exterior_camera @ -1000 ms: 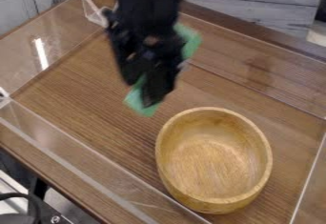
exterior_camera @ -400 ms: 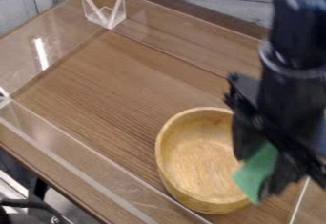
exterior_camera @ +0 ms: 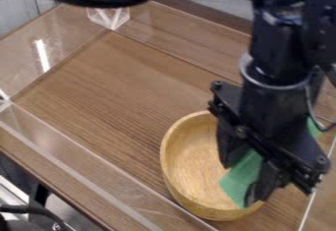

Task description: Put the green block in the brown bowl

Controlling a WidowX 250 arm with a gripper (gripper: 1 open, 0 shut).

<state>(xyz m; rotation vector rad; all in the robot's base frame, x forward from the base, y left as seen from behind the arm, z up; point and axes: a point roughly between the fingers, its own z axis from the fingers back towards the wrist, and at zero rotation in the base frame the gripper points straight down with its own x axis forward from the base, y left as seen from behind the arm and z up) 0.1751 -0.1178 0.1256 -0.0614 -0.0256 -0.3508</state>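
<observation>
Next, my gripper lets go of the green block on the middle of the brown bowl's bottom (exterior_camera: 218, 175).
My black gripper (exterior_camera: 258, 179) hangs pointing down over the right half of the brown bowl (exterior_camera: 191, 154), a round light wooden bowl at the lower right. Its fingers are shut on the green block (exterior_camera: 242, 182), which sticks out below them, tilted, low over the bowl's inside near the right rim. I cannot tell whether the block touches the bowl's floor. The arm hides the bowl's right side.
The bowl stands on a wood-grain table (exterior_camera: 118, 78) enclosed by low clear plastic walls (exterior_camera: 53, 33). A small clear triangular stand (exterior_camera: 108, 15) sits at the far left corner. The table's front edge runs along the lower left.
The gripper carried the green block from the table's middle rightward to over the bowl, then shifted a little back to the left over it. Its hold on the block is unchanged.
</observation>
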